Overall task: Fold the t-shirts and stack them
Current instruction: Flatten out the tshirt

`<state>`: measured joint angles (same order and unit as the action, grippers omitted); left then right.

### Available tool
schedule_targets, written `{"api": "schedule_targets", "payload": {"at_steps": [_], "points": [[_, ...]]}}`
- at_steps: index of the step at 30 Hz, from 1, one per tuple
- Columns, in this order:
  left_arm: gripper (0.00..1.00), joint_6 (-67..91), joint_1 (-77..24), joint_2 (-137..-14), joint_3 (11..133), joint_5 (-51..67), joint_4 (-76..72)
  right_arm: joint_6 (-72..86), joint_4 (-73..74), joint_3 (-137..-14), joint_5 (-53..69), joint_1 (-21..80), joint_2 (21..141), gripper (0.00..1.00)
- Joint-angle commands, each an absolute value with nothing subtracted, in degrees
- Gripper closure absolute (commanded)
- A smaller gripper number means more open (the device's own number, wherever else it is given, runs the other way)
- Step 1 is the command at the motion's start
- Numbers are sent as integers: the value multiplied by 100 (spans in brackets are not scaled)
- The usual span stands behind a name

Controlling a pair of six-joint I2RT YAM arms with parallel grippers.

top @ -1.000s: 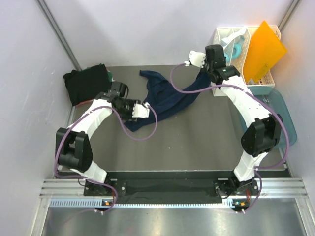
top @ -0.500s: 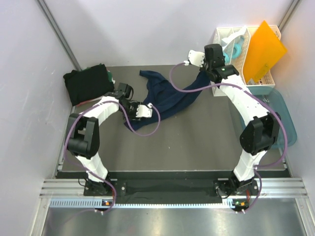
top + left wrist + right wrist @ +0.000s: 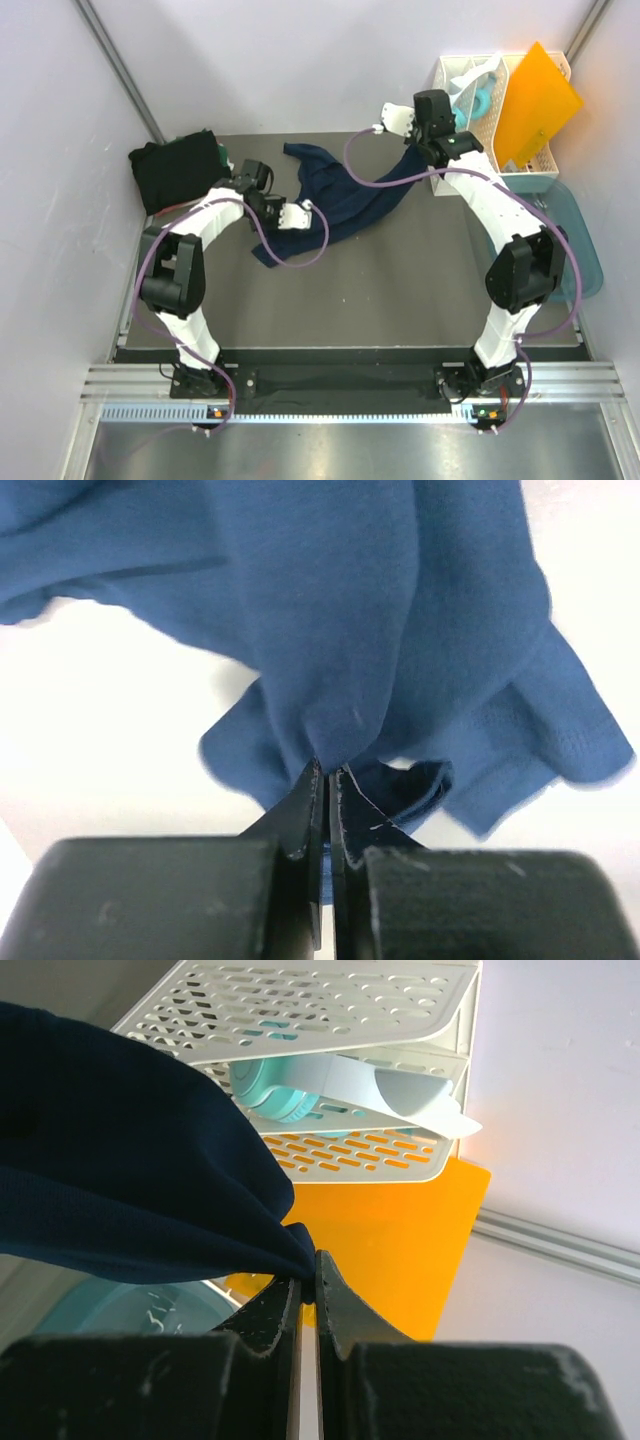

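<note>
The navy t-shirt is pinched at a bunched fold by my left gripper, short of its curled edge, so next I open and take the t-shirt by that curled edge (image 3: 430, 782).
A navy blue t-shirt (image 3: 345, 195) lies crumpled across the back middle of the table, one end lifted toward the back right. My left gripper (image 3: 300, 213) sits at its near left edge, shut on a pinch of the blue cloth (image 3: 380, 630) between its fingertips (image 3: 328, 775). Raised beside the rack, my right gripper (image 3: 395, 120) is shut on a fold of the navy cloth (image 3: 120, 1160), nipped at its tips (image 3: 308, 1265). A pile of black and dark green t-shirts (image 3: 178, 170) rests at the back left corner.
A white slotted rack (image 3: 470, 75) stands at the back right with an orange sheet (image 3: 535, 100) leaning in it. A teal plastic tub (image 3: 585, 245) sits on the table, at its right edge. Purple cables loop from both wrists over the shirt.
My left gripper has shifted slightly toward the back and closed on the shirt's near edge; its elbow swung away from the left wall. The right arm has held still.
</note>
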<state>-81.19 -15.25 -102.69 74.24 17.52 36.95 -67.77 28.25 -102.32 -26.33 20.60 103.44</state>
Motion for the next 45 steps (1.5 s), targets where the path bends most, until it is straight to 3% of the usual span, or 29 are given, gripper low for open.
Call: {"api": "schedule_targets", "payload": {"at_steps": [1, 9, 13, 20, 23, 32, 37, 38, 40, 44, 45], "points": [[100, -8121, -1547, -10221, 8795, 2354, 4945, -6838, 2452, -10556, -2751, 2039, 10397, 100], [100, -7831, -1968, -10652, 11855, 3252, 7862, -6838, 2408, -10608, -2742, 2013, 10485, 100], [100, -8128, -2136, -10477, 11638, 3226, 8454, -6838, 2408, -10679, -2733, 2013, 10538, 100], [100, -8428, -2162, -10230, 9803, 2488, 8631, -6882, 2408, -10723, -2716, 2039, 10564, 100], [100, -8403, -2127, -10423, 9607, 2057, 8631, -6917, 2417, -10766, -2716, 2065, 10600, 100], [100, -7866, -1530, -12486, 11126, 1722, 8596, -6900, 2435, -10784, -2707, 2171, 10626, 100], [100, -7726, -1415, -12814, 11251, 1574, 7929, -6847, 2443, -10723, -2716, 2180, 10582, 100], [96, -7673, -1398, -12806, 11241, 1538, 7797, -6847, 2452, -10705, -2725, 2171, 10565, 98], [76, -7454, -1380, -12788, 11259, 1529, 7454, -6811, 2443, -10618, -2733, 2180, 10512, 96], [53, -7190, -1301, -12508, 11198, 1600, 6953, -6812, 2373, -10389, -2751, 2188, 10406, 96], [52, -7102, -1283, -12446, 11171, 1617, 6856, -6803, 2364, -10354, -2751, 2180, 10398, 96]]}}
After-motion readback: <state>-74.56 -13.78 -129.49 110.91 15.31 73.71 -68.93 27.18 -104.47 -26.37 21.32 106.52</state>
